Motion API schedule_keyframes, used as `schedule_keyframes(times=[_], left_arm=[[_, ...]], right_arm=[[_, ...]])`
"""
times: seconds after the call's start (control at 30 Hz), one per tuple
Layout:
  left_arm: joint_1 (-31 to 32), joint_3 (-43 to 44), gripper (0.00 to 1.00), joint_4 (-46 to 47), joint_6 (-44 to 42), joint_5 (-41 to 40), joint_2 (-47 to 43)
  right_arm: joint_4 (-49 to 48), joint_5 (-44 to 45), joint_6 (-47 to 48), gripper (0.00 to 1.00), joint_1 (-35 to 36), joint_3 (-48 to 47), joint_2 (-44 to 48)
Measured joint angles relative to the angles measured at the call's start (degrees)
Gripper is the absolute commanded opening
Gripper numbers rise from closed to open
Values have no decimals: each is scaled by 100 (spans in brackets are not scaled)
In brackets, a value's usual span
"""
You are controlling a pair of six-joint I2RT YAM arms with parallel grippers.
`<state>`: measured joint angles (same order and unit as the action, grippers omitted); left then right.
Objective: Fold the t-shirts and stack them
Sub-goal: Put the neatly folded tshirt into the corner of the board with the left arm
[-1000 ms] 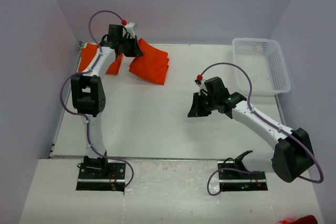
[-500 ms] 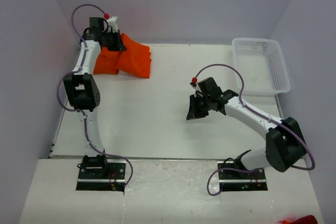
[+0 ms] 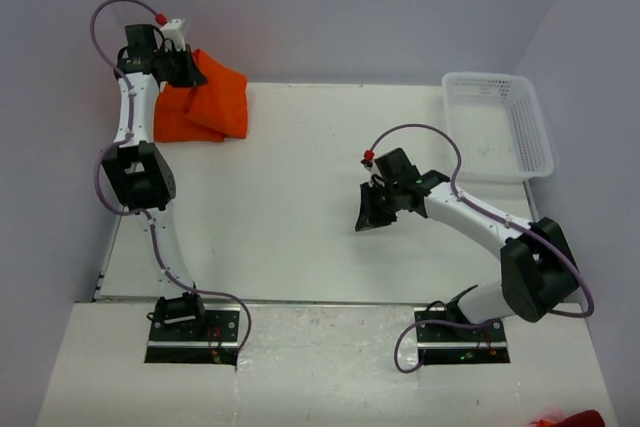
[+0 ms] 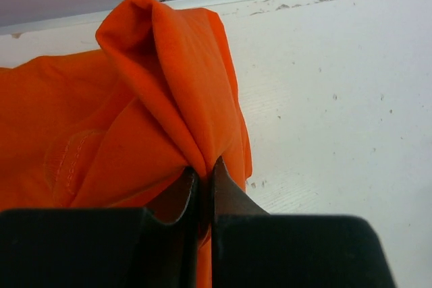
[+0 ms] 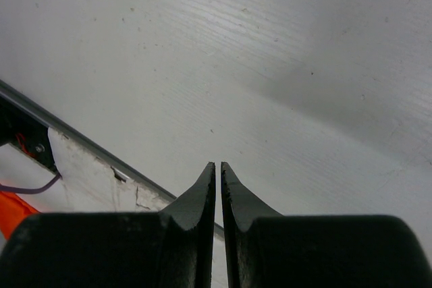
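The left gripper I have will release the upper orange t-shirt onto the flat orange t-shirt at the table's far corner (image 3: 192,112).
A folded orange t-shirt (image 3: 218,97) hangs at the table's far left corner, over another orange t-shirt (image 3: 172,122) that lies flat beneath it. My left gripper (image 3: 188,69) is shut on the upper t-shirt (image 4: 155,106), whose cloth bunches in a ridge between the jaws of the left gripper (image 4: 204,166). My right gripper (image 3: 368,217) hovers over the bare middle of the table, right of centre, far from the shirts. In its own view the right gripper (image 5: 218,166) is shut with nothing between its fingers.
A white lattice basket (image 3: 500,125) stands at the far right of the table. The purple walls close in on the left and back. The table's near edge (image 5: 88,143) and a bit of orange cloth (image 5: 13,210) show below it.
My left arm has carried the folded t-shirt leftward and back, from beside the flat shirt to over it. The right gripper has drifted slightly lower and left.
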<state>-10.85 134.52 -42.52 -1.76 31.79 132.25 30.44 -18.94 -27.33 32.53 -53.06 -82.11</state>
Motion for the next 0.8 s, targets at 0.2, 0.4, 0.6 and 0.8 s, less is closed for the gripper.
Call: schedule_keyframes(times=[0.2,0.4,0.6,0.8], left_arm=[[-131,7,0,-2,-4,127,192],[-313,39,0,0,4,313,225],[-455,101,0,9,20,490,225],[-494,98,0,9,20,546,223]], right_arm=[[11,0,0,7,0,0,-251],[20,0,0,7,0,0,-389],[17,0,0,7,-2,-2,-494],[13,0,0,7,-2,-2,-496]])
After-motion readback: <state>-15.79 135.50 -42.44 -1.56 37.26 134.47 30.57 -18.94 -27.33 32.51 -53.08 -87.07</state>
